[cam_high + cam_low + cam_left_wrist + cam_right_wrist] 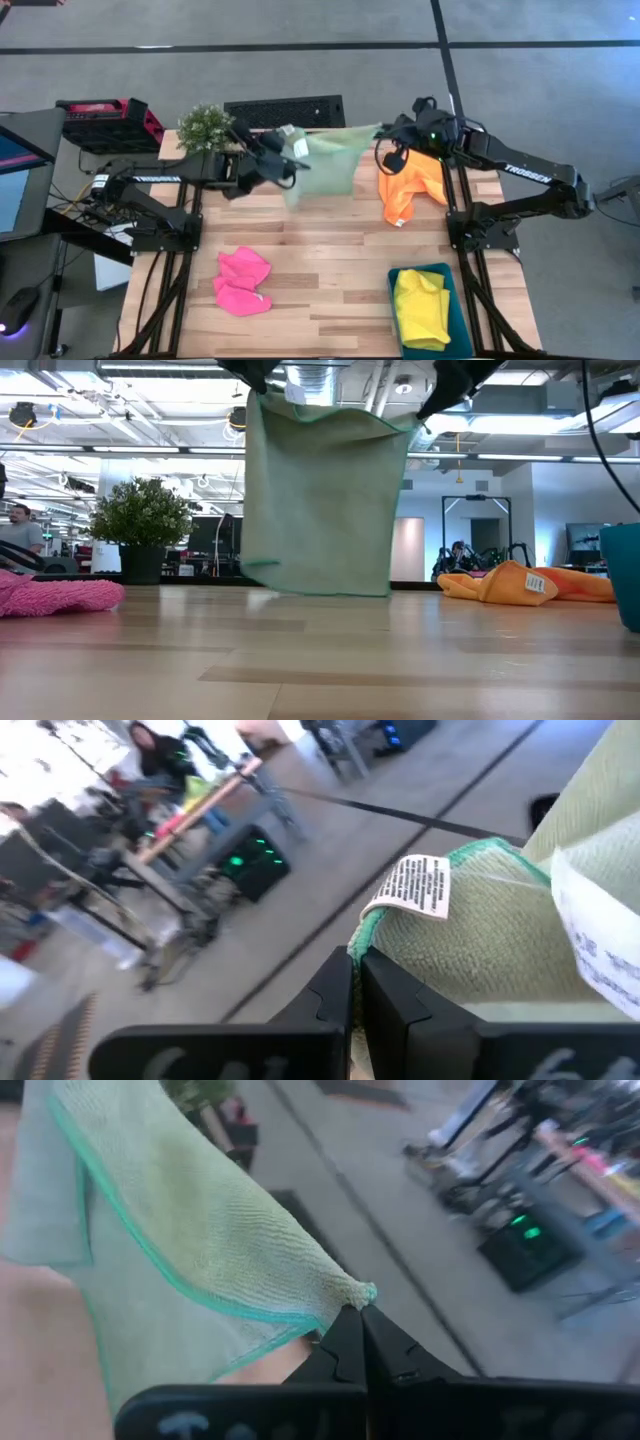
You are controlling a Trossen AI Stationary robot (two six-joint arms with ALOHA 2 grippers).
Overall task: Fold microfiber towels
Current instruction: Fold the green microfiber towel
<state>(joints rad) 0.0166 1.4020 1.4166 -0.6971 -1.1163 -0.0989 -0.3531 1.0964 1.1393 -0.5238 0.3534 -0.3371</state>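
Next, I release the light green towel from my left gripper and leave it on the bare wood (321,222) between the pink towel and the orange towel. The green towel hangs over the far middle now.
A light green towel (330,160) hangs spread between my two grippers over the far middle of the table. My left gripper (355,965) is shut on one upper corner, and my right gripper (358,1315) is shut on the other. In the low view the towel (320,500) hangs flat, its lower edge (320,593) close to the tabletop; whether it touches, I cannot tell. An orange towel (410,185) lies crumpled at the far right. A pink towel (243,282) lies bunched near left. A yellow towel (420,308) lies in the teal tray (458,325). My left gripper pinches the green towel's upper corner (385,940) between its two fingers, right by a white label (415,890). It comes from the table's left, and the towel hangs below. My right gripper pinches the other upper corner (352,1295) at its very tip between its two fingers. It comes from the table's right. The top edge (340,410) runs between the grippers with little sag.
A potted plant (205,125) stands at the far left of the table, beside a red box (110,120) off the table. A black grille (285,110) lies beyond the far edge. Bare wood (330,250) spans the middle, between the pink towel and the tray.
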